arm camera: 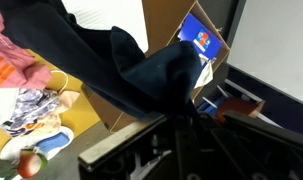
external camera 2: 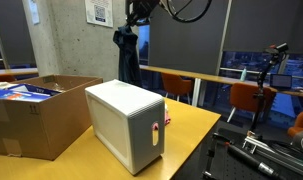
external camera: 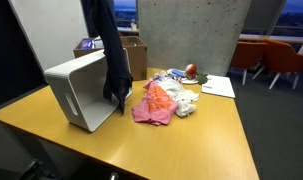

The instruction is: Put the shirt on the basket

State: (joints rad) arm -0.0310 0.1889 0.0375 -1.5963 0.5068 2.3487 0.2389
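Next, my gripper releases the shirt over the top edge of the white basket [external camera: 104,58] [arm camera: 131,27], close to the cardboard box.
The dark navy shirt [external camera: 115,55] hangs long and limp from above, its lower end beside the basket's open side. It also shows in an exterior view [external camera 2: 128,55] and in the wrist view [arm camera: 141,70]. The white plastic basket [external camera: 79,92] lies on its side on the wooden table; its end with the slot handle faces the camera in an exterior view [external camera 2: 141,135]. My gripper [external camera 2: 139,14] is high above the table, shut on the shirt's top. In the wrist view my gripper [arm camera: 181,122] is dark, with the cloth bunched between the fingers.
A brown cardboard box [external camera 2: 31,115] stands behind the basket, also seen in the wrist view [arm camera: 171,30]. A pink and orange garment [external camera: 153,103], small white cloths [external camera: 187,100], a red object [external camera: 191,70] and white paper [external camera: 219,87] lie on the table.
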